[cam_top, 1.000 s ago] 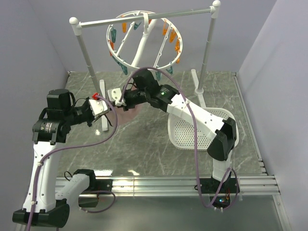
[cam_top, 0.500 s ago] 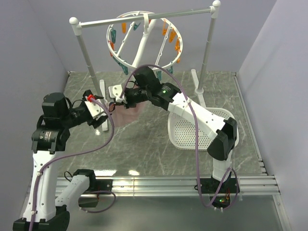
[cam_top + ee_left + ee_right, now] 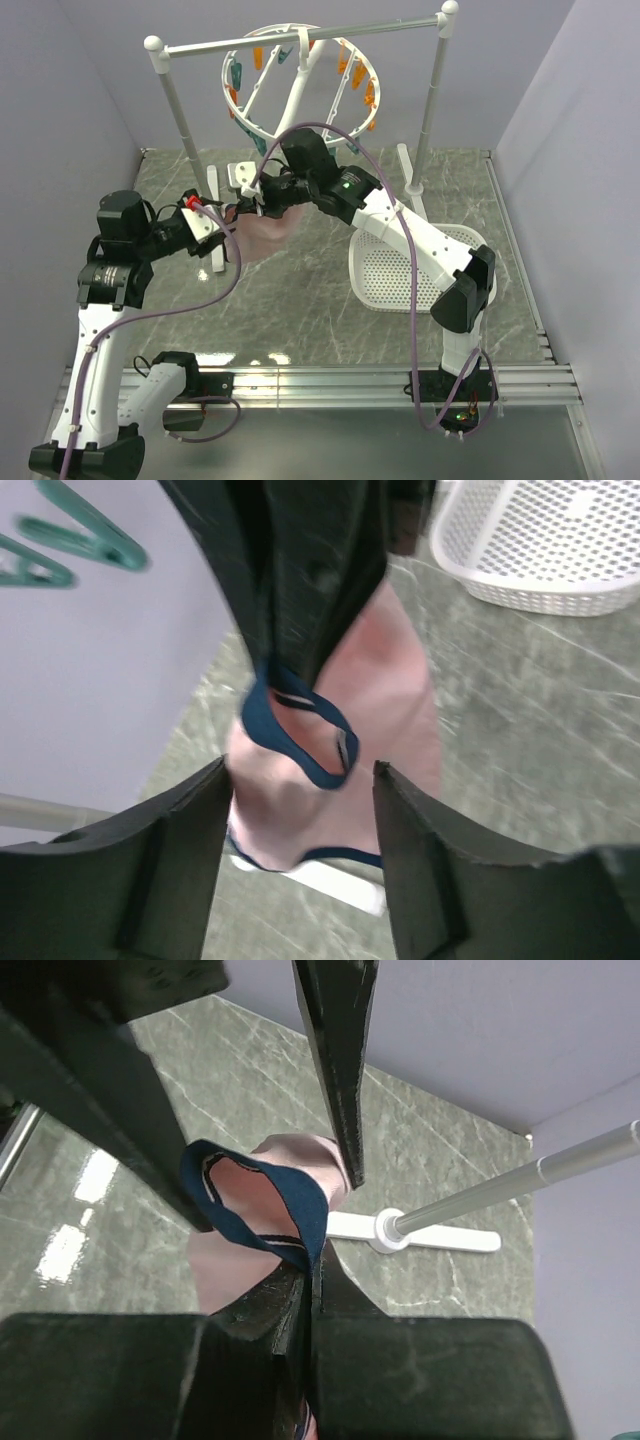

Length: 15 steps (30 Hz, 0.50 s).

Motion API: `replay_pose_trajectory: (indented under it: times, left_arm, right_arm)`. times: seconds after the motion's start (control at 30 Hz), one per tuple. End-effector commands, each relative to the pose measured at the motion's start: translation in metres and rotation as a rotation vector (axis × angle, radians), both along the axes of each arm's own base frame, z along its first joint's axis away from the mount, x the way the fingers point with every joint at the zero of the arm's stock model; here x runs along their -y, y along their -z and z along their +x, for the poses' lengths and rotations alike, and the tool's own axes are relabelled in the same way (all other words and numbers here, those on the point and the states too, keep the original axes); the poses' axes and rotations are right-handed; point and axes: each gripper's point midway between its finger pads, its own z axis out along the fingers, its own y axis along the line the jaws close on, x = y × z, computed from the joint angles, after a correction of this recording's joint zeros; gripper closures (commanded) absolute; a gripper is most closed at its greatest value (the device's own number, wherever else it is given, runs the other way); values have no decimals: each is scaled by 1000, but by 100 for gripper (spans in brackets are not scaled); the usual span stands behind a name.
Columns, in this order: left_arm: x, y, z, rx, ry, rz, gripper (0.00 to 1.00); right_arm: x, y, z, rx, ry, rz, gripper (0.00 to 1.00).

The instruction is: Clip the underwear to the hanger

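Observation:
Next, my left gripper pinches the navy band (image 3: 306, 1200) while my right gripper takes it again flatter, because the navy band curls into an open loop past my right gripper's fingers.
The pale pink underwear (image 3: 262, 236) with navy edging hangs in the air from my right gripper (image 3: 264, 203), which is shut on its navy band (image 3: 300, 1222). In the right wrist view my right gripper (image 3: 317, 1265) pinches that band. My left gripper (image 3: 231, 213) is open, and in the left wrist view (image 3: 300, 772) its fingers (image 3: 185, 855) stand on either side of the hanging fabric (image 3: 385, 695), apart from it. The hanger (image 3: 300, 86), a white ring with orange and teal clips, hangs on the rail above and behind both grippers. Two teal clips (image 3: 88, 538) show blurred in the left wrist view.
The white rail stand (image 3: 176, 110) has poles left and right, and its left foot (image 3: 214, 225) lies just below the grippers. Its pole and foot (image 3: 430, 1230) show in the right wrist view. A white perforated basket (image 3: 400, 270) sits at the right (image 3: 560, 540).
My right gripper has lifted the underwear slightly up and back toward the hanger. My left gripper has swung in from the left, so its open fingers now flank the fabric.

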Motion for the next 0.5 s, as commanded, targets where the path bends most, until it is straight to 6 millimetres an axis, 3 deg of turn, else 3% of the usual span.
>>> replay_pose_trajectory:
  times: [0.0,0.2,0.3,0.4,0.43,0.47]
  left_arm:
    - [4,-27,4,105,11,-40,40]
    - [8,-28,-1,105,43,-48,43]
    - [8,-30,1,95,38,-57,56]
    - [8,-29,2,84,38,-57,75]
    - [8,-30,2,85,37,-53,88]
    - [8,-30,1,82,42,-52,92]
  right_arm:
    - [1,-13,-1,-23,0,25,100]
    - [3,-11,-3,-49,1,15,100]
    - [4,-10,-5,-59,-3,13,100]
    - [7,-12,-3,-74,3,19,100]
    - [8,-12,-2,-76,5,20,100]
    - [10,-12,-2,-80,7,18,100]
